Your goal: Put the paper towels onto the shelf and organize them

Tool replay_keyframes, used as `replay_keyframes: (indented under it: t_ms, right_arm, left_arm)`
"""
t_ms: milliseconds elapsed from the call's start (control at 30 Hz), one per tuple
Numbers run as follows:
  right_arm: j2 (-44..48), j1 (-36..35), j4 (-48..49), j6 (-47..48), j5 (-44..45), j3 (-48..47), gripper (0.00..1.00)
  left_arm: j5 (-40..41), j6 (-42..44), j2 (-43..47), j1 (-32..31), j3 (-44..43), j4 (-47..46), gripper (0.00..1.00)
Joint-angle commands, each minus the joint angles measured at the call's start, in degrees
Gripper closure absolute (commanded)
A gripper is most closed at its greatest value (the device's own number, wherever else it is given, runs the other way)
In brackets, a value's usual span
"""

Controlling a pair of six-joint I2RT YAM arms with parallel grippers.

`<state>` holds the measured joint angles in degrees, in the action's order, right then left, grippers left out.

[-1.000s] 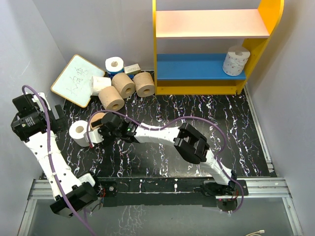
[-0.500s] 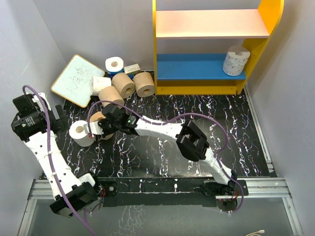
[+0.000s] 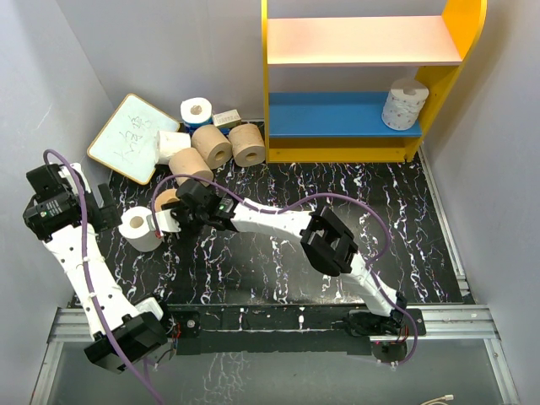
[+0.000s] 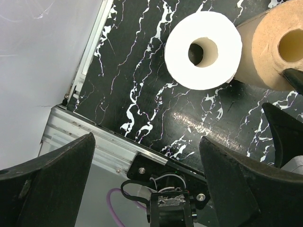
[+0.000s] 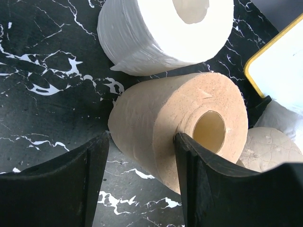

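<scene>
My right gripper is pressing one finger against the tan roll's flat end beside its hole, so it should open and pinch the paper [image 5: 165, 135] between the hole and outer side.
My right gripper [image 3: 173, 213] reaches far left and is open, its jaws astride a tan roll [image 3: 165, 201]. In the right wrist view one finger [image 5: 71, 184] stands by the tan roll's [image 5: 156, 118] side and the other [image 5: 213, 184] lies against its flat end near the core. A white roll [image 3: 138, 229] stands just beside it, also in the right wrist view [image 5: 156, 33]. My left gripper [image 3: 99, 213] is open and empty, held high over both rolls [image 4: 203, 49]. Several more rolls [image 3: 211, 145] lie at the back left. One patterned white roll [image 3: 403, 103] stands on the shelf's [image 3: 363, 51] blue lower board.
A white writing board [image 3: 132, 135] leans at the back left, its yellow-edged corner in the right wrist view [image 5: 279, 66]. A small blue and white box [image 3: 224, 120] sits among the rolls. Grey walls close in on the left and right. A metal rail [image 4: 94, 137] edges the table.
My right gripper opened a little, still astride the tan roll. The left arm shifted slightly.
</scene>
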<state>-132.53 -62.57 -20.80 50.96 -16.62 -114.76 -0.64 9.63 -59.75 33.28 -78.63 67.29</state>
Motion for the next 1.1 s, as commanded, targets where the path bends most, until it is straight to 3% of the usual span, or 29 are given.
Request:
replay_keyframes:
  t_ms: [0,200,567,733,833,967,1067]
  right_arm:
    - [-1.0,0.3,2.9,-0.2,3.3,-2.6,0.44]
    - [1.8,0.5,7.4,-1.4,3.0,-1.3,0.4]
    - [-2.8,1.4,4.1,-1.6,0.1,-6.5,0.33]
    - [-7.6,2.3,2.1,-2.0,-1.6,-13.2,0.45]
    - [-9.8,2.3,0.2,-1.1,-2.7,-15.5,0.59]
    - [-11.1,2.4,-1.7,-0.8,-2.7,-16.2,0.65]
    - [-10.8,3.1,-4.1,-0.9,-3.3,-15.6,0.79]
  left_arm:
    - [-0.6,0.1,1.0,0.3,0.8,0.0,0.09]
    - [-0.9,0.5,1.5,0.3,1.6,-0.2,0.08]
    - [-5.9,-1.3,-1.7,0.3,-3.9,1.9,0.08]
    - [-6.5,-1.8,-2.5,0.3,-4.0,2.0,0.08]
    - [-6.4,-1.5,-2.1,0.3,-3.9,2.0,0.08]
    - [-6.0,-0.9,-1.8,0.3,-4.0,2.3,0.08]
    - [-5.5,-0.4,-1.4,0.3,-3.1,2.0,0.08]
